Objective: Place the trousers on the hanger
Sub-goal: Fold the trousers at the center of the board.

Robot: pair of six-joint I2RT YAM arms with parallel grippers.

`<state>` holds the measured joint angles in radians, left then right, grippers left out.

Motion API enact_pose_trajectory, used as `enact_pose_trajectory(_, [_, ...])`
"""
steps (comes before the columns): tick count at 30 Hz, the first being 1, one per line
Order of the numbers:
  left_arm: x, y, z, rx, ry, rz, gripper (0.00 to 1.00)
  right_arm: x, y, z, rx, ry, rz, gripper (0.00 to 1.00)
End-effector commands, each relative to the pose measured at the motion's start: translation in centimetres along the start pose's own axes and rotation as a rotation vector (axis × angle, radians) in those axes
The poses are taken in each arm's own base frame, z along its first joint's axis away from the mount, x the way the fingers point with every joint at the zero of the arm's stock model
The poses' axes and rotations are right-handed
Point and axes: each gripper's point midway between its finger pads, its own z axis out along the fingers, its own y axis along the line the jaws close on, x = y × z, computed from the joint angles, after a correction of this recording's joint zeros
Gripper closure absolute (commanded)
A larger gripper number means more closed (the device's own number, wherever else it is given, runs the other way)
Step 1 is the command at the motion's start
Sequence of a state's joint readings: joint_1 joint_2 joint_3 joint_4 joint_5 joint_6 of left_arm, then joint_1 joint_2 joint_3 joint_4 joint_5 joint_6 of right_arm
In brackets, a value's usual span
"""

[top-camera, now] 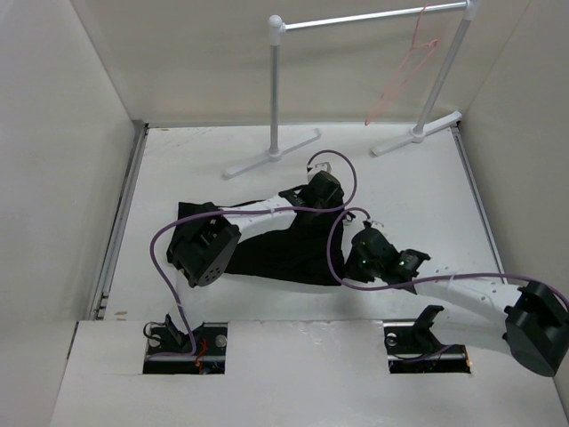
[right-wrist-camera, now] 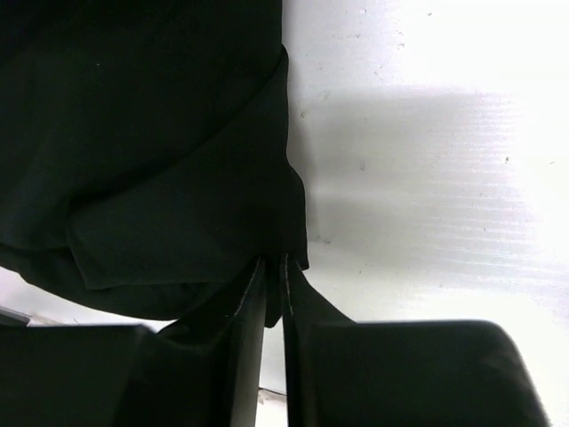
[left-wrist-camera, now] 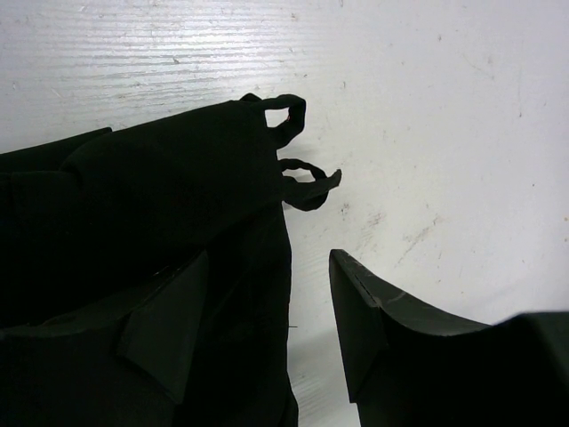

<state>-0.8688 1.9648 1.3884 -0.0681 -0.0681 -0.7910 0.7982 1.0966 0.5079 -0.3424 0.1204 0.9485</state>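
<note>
The trousers' near edge is bunched by a slanting fold, so I need to take the trousers' corner tip (right-wrist-camera: 300, 260) with my right gripper and pull it flat before I reach for the hanger.
The black trousers (top-camera: 280, 249) lie crumpled in the middle of the table. My left gripper (top-camera: 316, 190) is open at their far right edge. In the left wrist view (left-wrist-camera: 267, 267) one finger is over the trousers (left-wrist-camera: 160, 205) and the other over bare table, with the cloth edge and two belt loops (left-wrist-camera: 307, 173) ahead. My right gripper (top-camera: 357, 258) is at their near right edge. In the right wrist view (right-wrist-camera: 276, 264) it is shut on a fold of the trousers (right-wrist-camera: 151, 151). The pink hanger (top-camera: 404, 67) hangs at the right end of the rack's bar.
The white tubular rack (top-camera: 276, 89) stands at the back of the table, its two feet (top-camera: 271, 153) reaching forward. White walls close in the left, right and back sides. Purple cables (top-camera: 342, 191) loop over the trousers.
</note>
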Motion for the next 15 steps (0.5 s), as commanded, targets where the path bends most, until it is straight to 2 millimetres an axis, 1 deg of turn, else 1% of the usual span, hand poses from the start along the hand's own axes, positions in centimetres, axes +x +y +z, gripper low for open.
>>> enact_pose_trajectory(1, [-1.6, -1.7, -0.7, 0.049, -0.044, -0.015, 0.46, -1.7, 1.6, -0.6, -0.045, -0.061, 0.002, 0.85])
enact_pose_trajectory(4, [-1.6, -1.4, -0.4, 0.041, -0.041, -0.017, 0.46, -1.6, 1.2, -1.0, -0.038, -0.063, 0.0, 0.88])
enact_pose_trajectory(7, [-1.7, -0.8, 0.2, 0.029, -0.04, -0.023, 0.46, -1.3, 0.6, -1.5, -0.028, -0.061, 0.002, 0.89])
enact_pose_trajectory(12, [-2.0, 0.7, 1.5, -0.004, -0.041, -0.033, 0.48, 0.2, -0.8, -2.6, -0.019, -0.036, 0.0, 0.9])
enact_pose_trajectory(15, [-2.2, 1.2, 2.1, -0.017, -0.043, -0.037, 0.49, 0.8, -1.5, -3.2, -0.025, -0.027, 0.007, 0.91])
